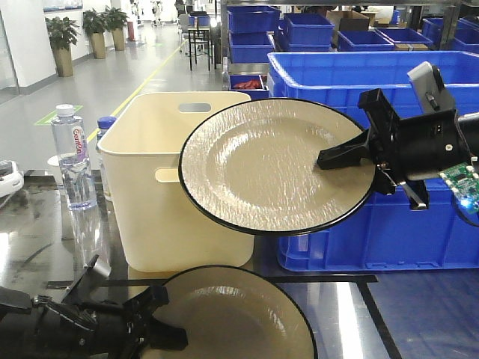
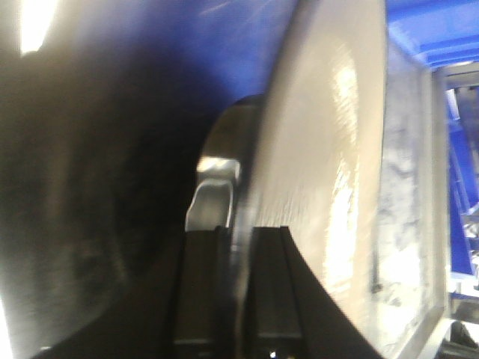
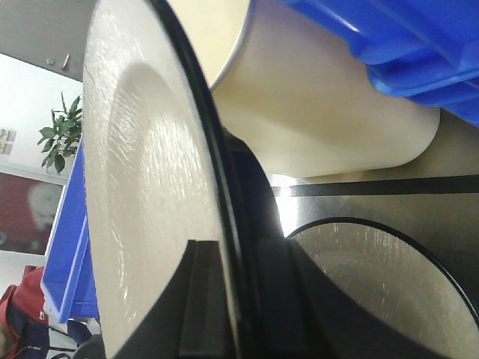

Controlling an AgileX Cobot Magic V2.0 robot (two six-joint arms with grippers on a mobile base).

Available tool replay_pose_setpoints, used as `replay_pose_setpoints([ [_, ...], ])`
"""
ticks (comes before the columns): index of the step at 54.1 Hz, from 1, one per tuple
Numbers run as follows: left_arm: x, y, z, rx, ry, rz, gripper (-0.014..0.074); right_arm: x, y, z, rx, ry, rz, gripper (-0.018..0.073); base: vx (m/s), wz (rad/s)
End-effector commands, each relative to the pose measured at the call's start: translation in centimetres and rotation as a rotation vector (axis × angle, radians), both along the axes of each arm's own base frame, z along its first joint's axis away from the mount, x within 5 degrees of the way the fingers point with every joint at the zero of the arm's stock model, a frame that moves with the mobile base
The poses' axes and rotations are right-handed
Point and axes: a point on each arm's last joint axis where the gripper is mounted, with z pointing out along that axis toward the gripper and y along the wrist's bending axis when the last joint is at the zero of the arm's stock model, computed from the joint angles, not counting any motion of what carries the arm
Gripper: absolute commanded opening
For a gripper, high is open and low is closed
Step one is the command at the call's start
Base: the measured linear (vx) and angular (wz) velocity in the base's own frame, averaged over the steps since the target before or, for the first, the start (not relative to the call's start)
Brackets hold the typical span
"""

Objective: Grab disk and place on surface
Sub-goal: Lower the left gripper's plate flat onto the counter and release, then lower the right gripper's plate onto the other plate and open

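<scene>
Next, my right gripper sets the upper cream disk down flat and lets it go on top of the lower cream disk (image 1: pixel 222 317) (image 3: pixel 382 294).
Two cream disks with black rims show. The upper disk (image 1: pixel 262 164) (image 3: pixel 142 187) hangs tilted in the air in front of the bin, and my right gripper (image 1: pixel 337 158) (image 3: pixel 236 254) is shut on its right rim. The lower disk (image 1: pixel 239 321) (image 2: pixel 322 172) (image 3: pixel 374 277) lies low over the glossy black surface (image 1: pixel 45 239) (image 3: pixel 456 217) at the front. My left gripper (image 1: pixel 161 321) (image 2: pixel 241 239) is shut on its left rim. Whether this disk touches the surface cannot be told.
A cream plastic bin (image 1: pixel 165 187) stands on the surface behind the disks. A large blue crate (image 1: pixel 419 232) sits to its right, under the right arm. A water bottle (image 1: pixel 72 161) stands at the left, and a second blue-capped bottle (image 1: pixel 105 127) behind it.
</scene>
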Motion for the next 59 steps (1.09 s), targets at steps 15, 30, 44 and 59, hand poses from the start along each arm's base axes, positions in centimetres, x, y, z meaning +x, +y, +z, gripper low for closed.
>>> replay_pose_setpoints([
  [15,-0.1,0.1,2.2,0.045,-0.114,-0.043,0.0466,-1.2,0.0,3.7,0.109,-0.12,-0.042,0.0,0.0,0.0],
  [30,-1.1,4.0,4.2,0.278,-0.268,-0.061,0.0589,-1.3,0.1,3.6,0.071,-0.165,-0.008,0.0,0.0,0.0],
  [44,-4.2,6.9,10.0,0.309,-0.49,0.078,0.0589,-1.5,1.3,2.4,-0.003,-0.113,0.025,0.0,0.0,0.0],
  [59,-8.4,8.4,15.8,0.416,-0.868,0.246,0.0589,-1.5,5.1,-4.2,-0.164,-0.004,0.002,0.0001,0.0,0.0],
])
